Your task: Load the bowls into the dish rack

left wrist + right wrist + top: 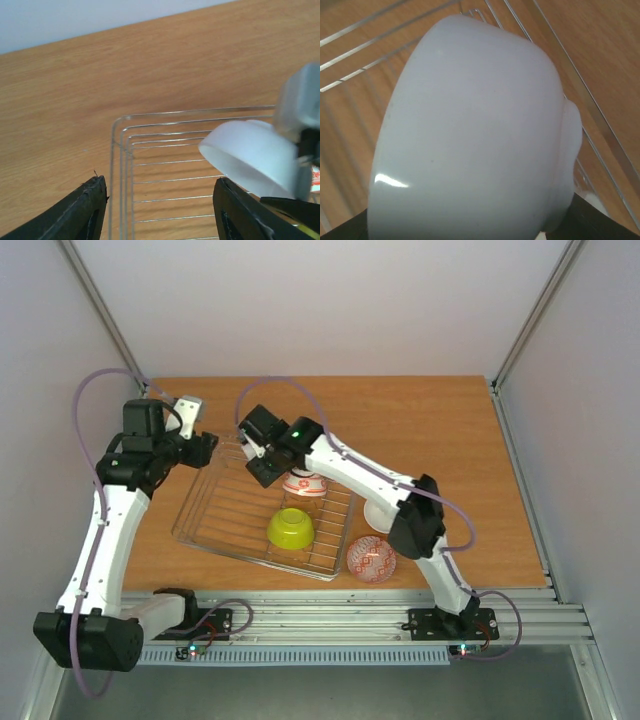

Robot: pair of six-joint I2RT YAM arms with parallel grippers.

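Next, I let go of the plain white bowl, now held tilted over the rack, in the rack [258, 476] with my right gripper, beside the white bowl with red pattern.
My right gripper [262, 455] is shut on the plain white bowl [475, 130] and holds it tilted above the far left part of the dish rack [215, 530]. The left wrist view shows that bowl [250, 155] over the rack's wire bars [120, 150]. My left gripper [159, 185] is open and empty, just above the rack's far left corner [205, 450]. A lime green bowl [290, 528] lies upside down in the rack. A white bowl with red pattern [303, 483] sits in the rack beside the right arm. A bowl with red-patterned inside [371, 559] stands on the table by the rack's right corner. The orange bowl is out of view.
A white round shape [378, 512] lies partly under the right arm, right of the rack; I cannot tell what it is. The wooden table [450, 440] stretches to the right and back. Walls close the sides and back.
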